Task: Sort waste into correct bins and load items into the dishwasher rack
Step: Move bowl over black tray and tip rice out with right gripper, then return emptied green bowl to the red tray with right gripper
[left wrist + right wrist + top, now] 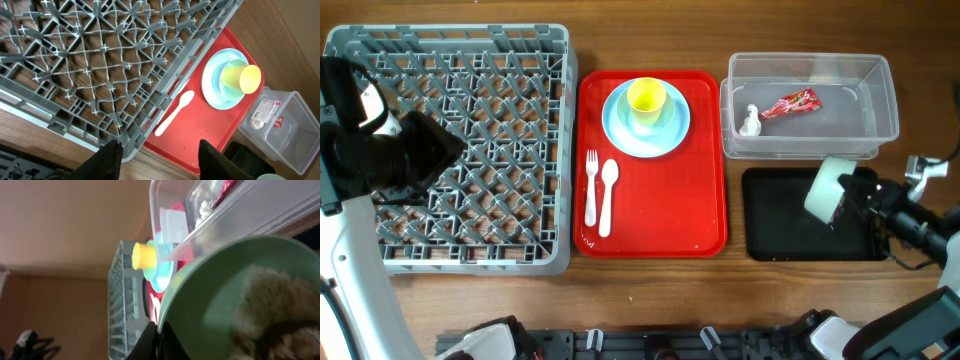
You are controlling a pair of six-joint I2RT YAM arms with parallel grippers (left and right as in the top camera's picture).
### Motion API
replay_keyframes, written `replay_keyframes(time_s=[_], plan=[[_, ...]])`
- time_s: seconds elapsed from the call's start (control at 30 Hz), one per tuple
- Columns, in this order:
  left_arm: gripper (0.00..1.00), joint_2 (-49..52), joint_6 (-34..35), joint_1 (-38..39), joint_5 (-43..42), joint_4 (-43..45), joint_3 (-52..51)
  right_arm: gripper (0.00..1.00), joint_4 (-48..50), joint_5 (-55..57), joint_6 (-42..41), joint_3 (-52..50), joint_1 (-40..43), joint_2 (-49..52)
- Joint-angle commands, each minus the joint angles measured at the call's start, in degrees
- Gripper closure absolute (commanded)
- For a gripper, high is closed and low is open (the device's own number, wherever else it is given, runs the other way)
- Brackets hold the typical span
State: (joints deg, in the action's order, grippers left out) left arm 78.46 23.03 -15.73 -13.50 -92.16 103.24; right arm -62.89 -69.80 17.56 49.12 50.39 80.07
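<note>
Next, my right gripper sets the pale green bowl down and lets go of it on the red tray point(690, 187), between the blue plate and the near edge of the tray.
My right gripper point(844, 200) is shut on the rim of the pale green bowl point(823, 188) and holds it tipped on its side over the black tray point(780, 235). In the right wrist view the bowl point(215, 295) holds pale rice-like food scraps point(267, 302), with the fingers point(160, 335) pinching its rim. The clear tub point(880, 95) holds the red foil wrapper point(790, 103) and the white tissue scrap point(750, 122). The blue plate point(620, 135) with the yellow cup point(646, 98) on it, the fork point(591, 185) and the spoon point(608, 195) lie on the red tray point(670, 210). My left gripper point(160, 160) is open and empty over the grey rack point(490, 120).
The rack's near corner point(125, 145) and the red tray's edge point(200, 150) show between the jaws in the left wrist view. The clear tub's wall point(235, 215) is close beside the bowl. The left arm point(380, 150) covers the rack's left side.
</note>
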Motion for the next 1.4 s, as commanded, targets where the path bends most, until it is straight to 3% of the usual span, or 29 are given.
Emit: replay_keyframes(time_s=[0.0,0.17,0.37,0.47,0.6,0.9,1.3,1.37], plan=[[0.50,0.1,-0.3,0.2,0.1,0.2,0.2,0.96,2.7,-8.1,1.9,-2.1,1.4,0.3],[0.50,0.1,-0.3,0.2,0.1,0.1,0.2,0.96,6.7,-20.3,1.7,-3.6,1.4,0.3],[0.49,0.1,-0.3,0.2,0.1,0.1,0.2,0.96,7.0,-23.2,-1.8,-3.6,1.4,0.3],[0.49,0.1,-0.3,0.2,0.1,0.2,0.2,0.96,10.1,-23.1,-11.8,-3.6,1.4,0.3],[0.49,0.1,-0.3,0.2,0.1,0.2,0.2,0.96,8.3,-23.2,-13.0,-3.9,1.4,0.3],[0.49,0.1,-0.2,0.2,0.1,0.2,0.2,0.96,-1.4,-23.1,-10.6,-3.9,0.7,0.3],[0.49,0.1,-0.3,0.2,0.1,0.2,0.2,0.96,2.6,-22.8,-6.1,-3.4,-5.2,-0.1],[0.49,0.1,-0.3,0.2,0.1,0.2,0.2,0.96,2.3,-13.4,-4.1,-0.5,-10.8,-2.6]])
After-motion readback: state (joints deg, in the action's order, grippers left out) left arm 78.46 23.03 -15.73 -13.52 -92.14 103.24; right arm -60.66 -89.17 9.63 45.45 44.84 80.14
